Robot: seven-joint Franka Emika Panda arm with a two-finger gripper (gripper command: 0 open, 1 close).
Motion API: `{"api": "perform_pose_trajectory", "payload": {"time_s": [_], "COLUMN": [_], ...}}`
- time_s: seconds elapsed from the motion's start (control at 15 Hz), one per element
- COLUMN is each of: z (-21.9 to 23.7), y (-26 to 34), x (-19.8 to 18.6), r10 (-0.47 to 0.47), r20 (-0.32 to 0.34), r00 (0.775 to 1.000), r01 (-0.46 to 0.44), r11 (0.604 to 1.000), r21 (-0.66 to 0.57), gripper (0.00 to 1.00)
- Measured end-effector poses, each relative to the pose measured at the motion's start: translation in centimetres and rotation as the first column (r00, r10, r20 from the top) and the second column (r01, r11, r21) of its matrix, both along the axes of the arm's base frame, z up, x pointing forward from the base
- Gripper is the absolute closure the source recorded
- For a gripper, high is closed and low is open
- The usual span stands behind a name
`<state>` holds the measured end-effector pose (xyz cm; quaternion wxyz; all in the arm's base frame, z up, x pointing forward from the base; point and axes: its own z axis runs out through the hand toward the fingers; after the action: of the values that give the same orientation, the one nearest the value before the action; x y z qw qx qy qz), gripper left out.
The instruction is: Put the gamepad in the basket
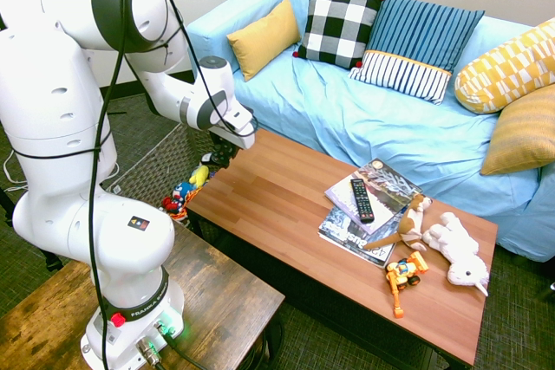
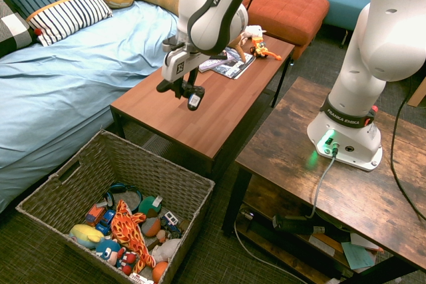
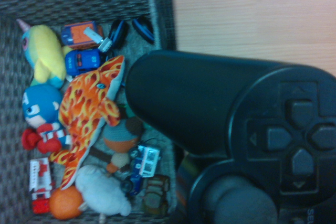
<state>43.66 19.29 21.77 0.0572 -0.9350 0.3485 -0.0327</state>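
Note:
My gripper is holding the gamepad. It will let go of it over the small blue truck (image 2: 171,211) (image 3: 147,157) near the table-side of the basket.
The black gamepad (image 3: 236,129) fills much of the wrist view, with its direction pad and one thumbstick showing. In the second exterior view it hangs as a small dark shape (image 2: 192,100) from my gripper (image 2: 185,92), which is shut on it. I hold it in the air over the end of the wooden coffee table (image 2: 219,108) that is nearest the basket. The basket (image 2: 63,174) is large, rectangular and woven, and it stands on the floor beside that table end, lower than the gamepad. In the first exterior view the gripper (image 1: 222,152) hangs by the table's left end.
The basket holds several toys, among them an orange plush (image 2: 128,229) and a yellow one (image 2: 85,235). At the table's far end lie magazines with a black remote (image 1: 362,199), plush animals (image 1: 457,249) and an orange toy (image 1: 403,273). The blue sofa (image 1: 373,119) runs along the table.

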Motion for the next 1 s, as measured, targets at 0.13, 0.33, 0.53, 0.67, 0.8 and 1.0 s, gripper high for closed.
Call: {"api": "perform_pose_trajectory", "payload": {"time_s": [0.13,0.33,0.53,0.67,0.8,1.0], "z": [0.0,-3.1,-7.5,-10.7,-14.3,-17.7], "y": [5.5,12.4,17.8,20.0,21.6,22.6], "x": [-1.4,-4.5,-7.1,-7.7,-7.9,-6.9], "r10": [0.059,0.142,0.205,0.234,0.251,0.235], "r20": [-0.008,-0.039,-0.073,-0.090,-0.109,-0.126], "r00": [0.998,0.989,0.976,0.968,0.962,0.964], "r01": [-0.059,-0.144,-0.210,-0.242,-0.264,-0.252], "r11": [0.998,0.989,0.975,0.965,0.957,0.958], "r21": [-0.010,-0.040,-0.072,-0.098,-0.125,-0.138], "gripper": [1.00,1.00,1.00,1.00,1.00,0.00]}}
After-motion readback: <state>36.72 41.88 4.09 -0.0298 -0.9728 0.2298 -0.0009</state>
